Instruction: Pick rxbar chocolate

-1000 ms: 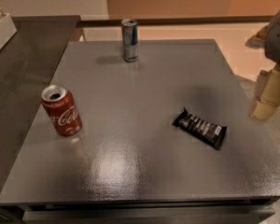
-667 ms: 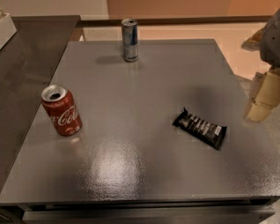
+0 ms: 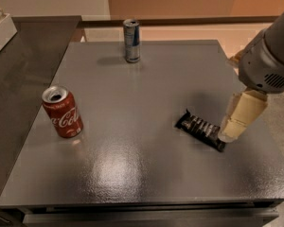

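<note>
Next, my gripper goes to the middle of the black rxbar chocolate (image 3: 202, 130) and closes there, leaving both ends of the bar free.
The rxbar chocolate (image 3: 200, 129) is a flat black wrapper with white lettering, lying diagonally on the right part of the grey table (image 3: 132, 164). My gripper (image 3: 233, 132) hangs from the grey arm at the right edge of the view. Its cream-coloured fingers (image 3: 241, 115) point down and left, with the tip right at the bar's right end. I cannot tell whether it touches the bar.
A red Coca-Cola can (image 3: 62, 111) stands upright at the table's left side. A slim blue and silver can (image 3: 131, 40) stands at the far edge, in the middle. A darker counter (image 3: 19, 65) adjoins the table on the left.
My gripper has moved left and down from the table's right edge to the right end of the bar. The bar and both cans have not moved.
</note>
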Controlling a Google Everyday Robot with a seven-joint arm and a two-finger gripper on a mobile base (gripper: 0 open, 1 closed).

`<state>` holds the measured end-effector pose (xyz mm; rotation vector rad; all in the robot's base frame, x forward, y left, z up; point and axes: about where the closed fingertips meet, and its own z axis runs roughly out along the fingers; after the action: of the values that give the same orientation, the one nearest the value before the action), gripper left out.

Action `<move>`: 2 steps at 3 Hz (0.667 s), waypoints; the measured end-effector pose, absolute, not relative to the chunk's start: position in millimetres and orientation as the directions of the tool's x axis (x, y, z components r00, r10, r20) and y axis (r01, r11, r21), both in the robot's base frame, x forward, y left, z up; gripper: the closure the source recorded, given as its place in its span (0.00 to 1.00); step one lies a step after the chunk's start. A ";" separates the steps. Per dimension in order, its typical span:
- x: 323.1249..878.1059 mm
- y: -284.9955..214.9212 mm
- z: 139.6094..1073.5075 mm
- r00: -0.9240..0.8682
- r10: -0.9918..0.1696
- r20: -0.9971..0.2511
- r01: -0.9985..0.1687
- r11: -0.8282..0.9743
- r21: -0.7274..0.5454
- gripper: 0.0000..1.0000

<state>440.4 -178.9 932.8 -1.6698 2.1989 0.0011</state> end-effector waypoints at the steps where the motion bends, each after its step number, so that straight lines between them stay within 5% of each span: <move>1: 444.5 -170.9 909.8 -0.242 -0.915 -0.324 -0.921 0.321 -0.219 0.00; 2: 450.2 -170.4 888.0 -0.271 -0.903 -0.333 -0.914 0.350 -0.207 0.00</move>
<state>450.2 -170.4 888.0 -1.5930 2.2288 0.0365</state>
